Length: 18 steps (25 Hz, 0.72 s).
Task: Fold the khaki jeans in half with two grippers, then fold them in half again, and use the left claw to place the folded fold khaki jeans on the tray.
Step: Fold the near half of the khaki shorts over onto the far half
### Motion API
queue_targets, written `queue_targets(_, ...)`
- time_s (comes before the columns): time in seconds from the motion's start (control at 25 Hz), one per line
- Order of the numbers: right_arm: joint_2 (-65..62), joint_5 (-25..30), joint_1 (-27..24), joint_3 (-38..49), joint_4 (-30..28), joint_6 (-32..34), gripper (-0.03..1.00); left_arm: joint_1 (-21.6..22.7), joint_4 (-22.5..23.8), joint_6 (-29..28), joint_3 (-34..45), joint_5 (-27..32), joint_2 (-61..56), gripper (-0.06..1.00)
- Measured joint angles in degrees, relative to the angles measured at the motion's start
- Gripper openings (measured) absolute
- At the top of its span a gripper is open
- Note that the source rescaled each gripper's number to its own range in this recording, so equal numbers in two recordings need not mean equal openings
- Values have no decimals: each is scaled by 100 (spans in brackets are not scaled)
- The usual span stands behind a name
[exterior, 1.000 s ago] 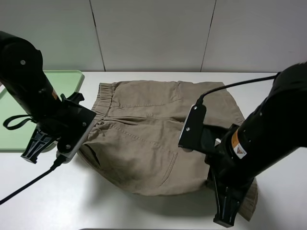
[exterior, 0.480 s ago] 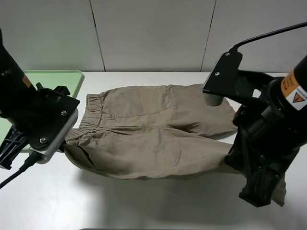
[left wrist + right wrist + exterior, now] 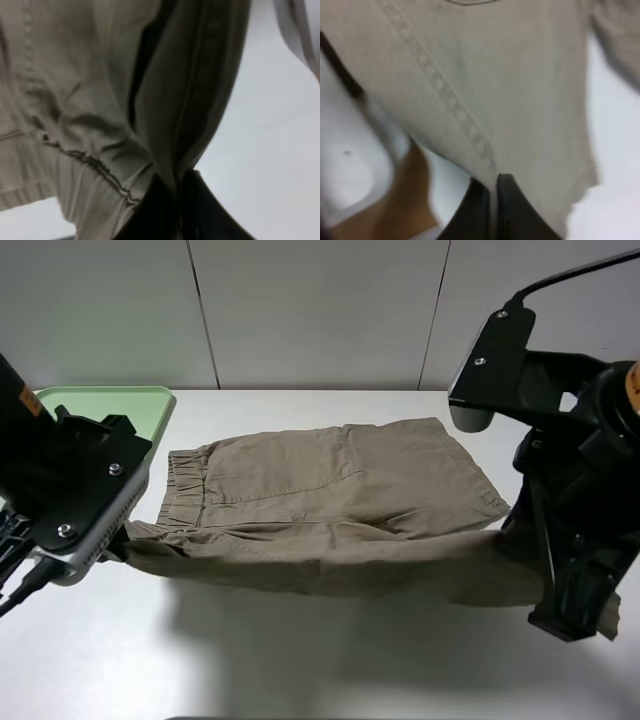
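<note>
The robot's left gripper needs to release the lifted near edge of the khaki jeans on the flat far part of the waistband (image 3: 181, 476). That near edge now hangs stretched above the table.
The khaki jeans (image 3: 330, 490) lie across the middle of the white table, waistband to the left. Their far part rests flat, while the near edge hangs stretched above the table between both arms. My left gripper (image 3: 179, 182) is shut on a bunched fold of cloth near the waistband (image 3: 95, 167). In the high view its fingers are hidden under the wrist plate (image 3: 85, 505). My right gripper (image 3: 495, 185) is shut on the cloth at the leg end, and its black fingers (image 3: 572, 608) show at the right. The pale-green tray (image 3: 120, 400) sits at the back left, partly behind the left arm.
The white table (image 3: 300, 660) runs toward the front under the lifted edge, with the cloth's shadow on it. Grey wall panels (image 3: 320, 310) close off the back. A black cable (image 3: 15, 585) trails from the left arm at the left edge.
Both arms have risen and drawn apart, each with the cloth in its grip. The near edge of the jeans has come up off the table and pulled taut, and the garment now looks longer and flatter.
</note>
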Motion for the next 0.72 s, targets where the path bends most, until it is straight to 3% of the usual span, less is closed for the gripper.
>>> queue_targets(0.12, 22, -296, -25, 0, -790, -36, 0, 0, 108, -318, 0, -394, 0, 0)
queue_targets(0.28, 270, -852, -444, -10, -1475, -197, 0, 0, 556, -1003, 0, -1016, 7, 0)
queue_targets(0.52, 860, -2057, -1474, -41, -1639, -933, 0, -12, 1434, -1949, -11, -1988, 513, 0)
queue_targets(0.72, 1376, -2732, -2070, -460, -1634, -1189, 0, 55, 2387, -2908, -24, -3127, 1127, 0)
